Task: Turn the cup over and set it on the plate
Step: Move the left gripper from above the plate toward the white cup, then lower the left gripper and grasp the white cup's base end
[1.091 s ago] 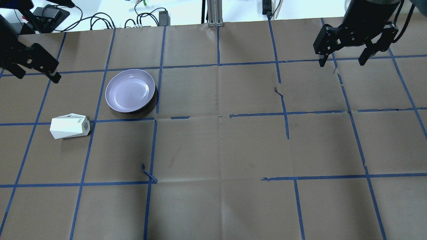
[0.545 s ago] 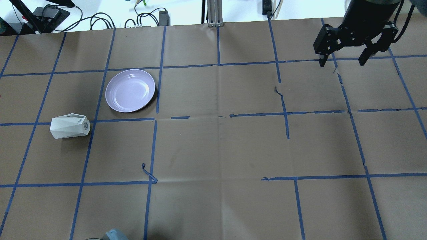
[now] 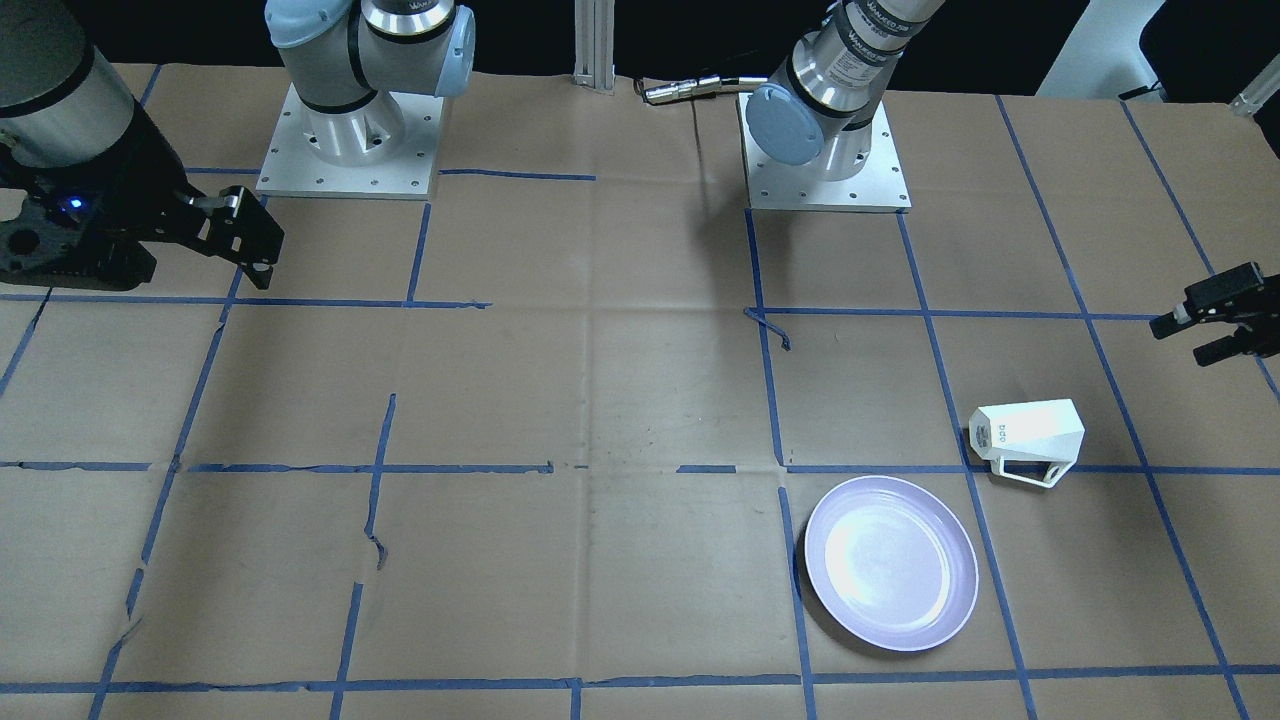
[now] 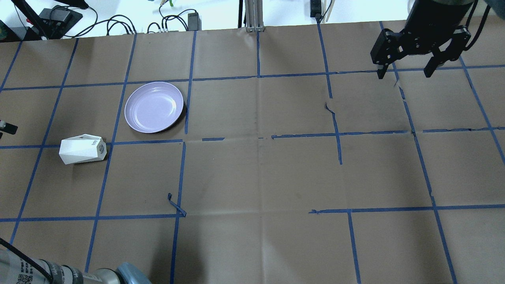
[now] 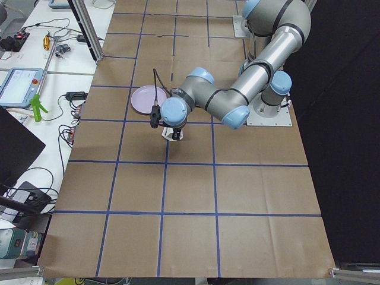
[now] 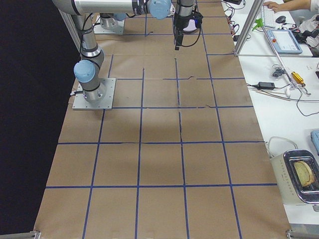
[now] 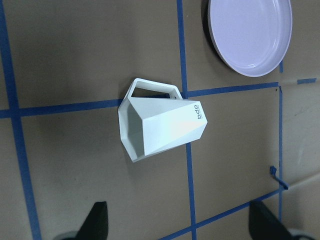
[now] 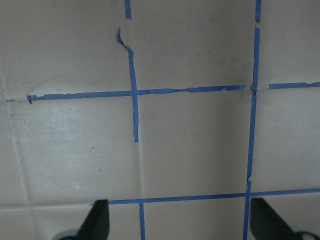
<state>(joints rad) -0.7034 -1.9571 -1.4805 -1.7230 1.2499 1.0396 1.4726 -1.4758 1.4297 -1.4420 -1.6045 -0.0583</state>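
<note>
The left gripper will close on the white cup's rim (image 3: 1076, 414) (image 7: 143, 139), on the upward side away from the cup's handle, with one finger inside the cup's opening.
The white faceted cup (image 4: 82, 150) lies on its side on the brown paper, handle toward the plate; it also shows in the front view (image 3: 1028, 435) and the left wrist view (image 7: 162, 127). The lavender plate (image 4: 154, 107) sits just beyond it, empty, and shows in the front view (image 3: 890, 562) and the left wrist view (image 7: 250, 35). My left gripper (image 3: 1182, 340) is open and empty, hovering off to the cup's outer side; its wrist view (image 7: 180, 225) looks down on cup and plate. My right gripper (image 4: 404, 74) is open and empty, far away at the right.
Blue tape lines grid the table, with loose torn ends (image 4: 176, 207). Cables and power bricks (image 4: 118, 23) lie beyond the far edge. The two arm bases (image 3: 350, 130) stand at the robot's side. The left arm's elbow (image 4: 79, 276) shows at the near edge.
My left gripper has left the far-left corner of the overhead view; only a fingertip shows at the left edge, level with the cup. Its arm now shows at bottom left. The right arm has not moved.
</note>
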